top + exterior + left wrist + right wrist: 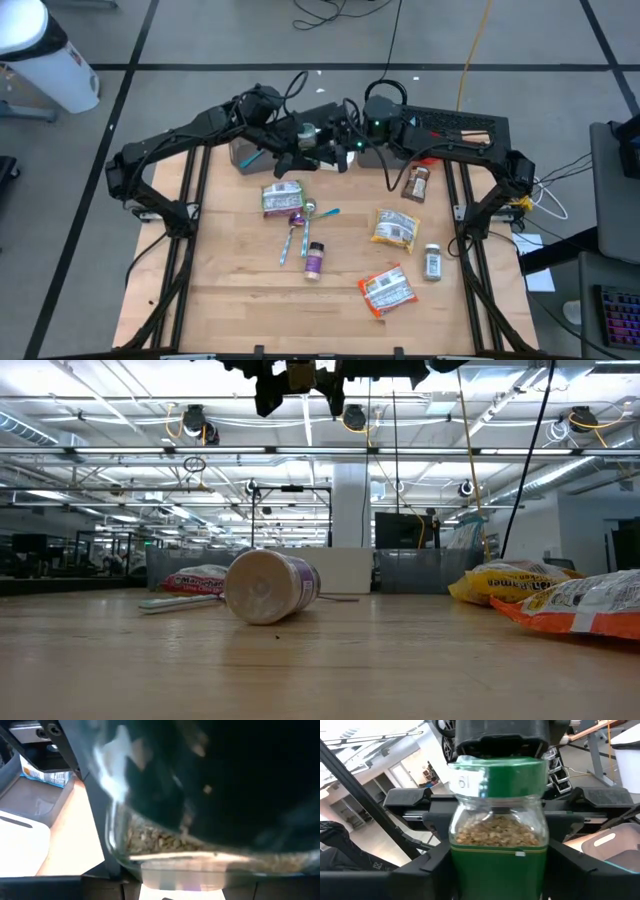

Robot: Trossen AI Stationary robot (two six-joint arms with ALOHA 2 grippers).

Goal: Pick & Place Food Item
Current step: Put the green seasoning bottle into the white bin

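Next, I open my left gripper, back it off and take the green lid point(516, 777) from its end, because it meets the jar's glass side head-on, opposite my right gripper.
A glass jar point(497, 835) with a green lid, a green label and tan seeds inside hangs high over the table's far middle, between my two grippers. In the high view it is a small shape point(322, 136) where the arms meet. My left gripper point(500, 737) is shut on its lid end. My right gripper point(499, 870) has its fingers against the jar's two sides. In the left wrist view the jar's glass wall point(200, 840) fills the picture. The low view shows both grippers and the jar point(300, 375) at its top edge. My left gripper holds the jar at its lid end; its dark jaws are at the glass just below the green lid point(495, 770). The jar is clear of the table. My right gripper pinches the jar's labelled body point(497, 870) between its two fingers point(432, 867), one on each side, coming level from the table's right side. The jar is lifted clear.
On the table lie a green-and-white bag point(282, 197), a yellow bag point(393, 228), an orange bag point(386, 290), a purple-labelled bottle point(314, 260) on its side, two spice jars point(417, 182) point(433, 262) and spoons point(300, 225). A grey bin point(248, 152) stands at the far edge.
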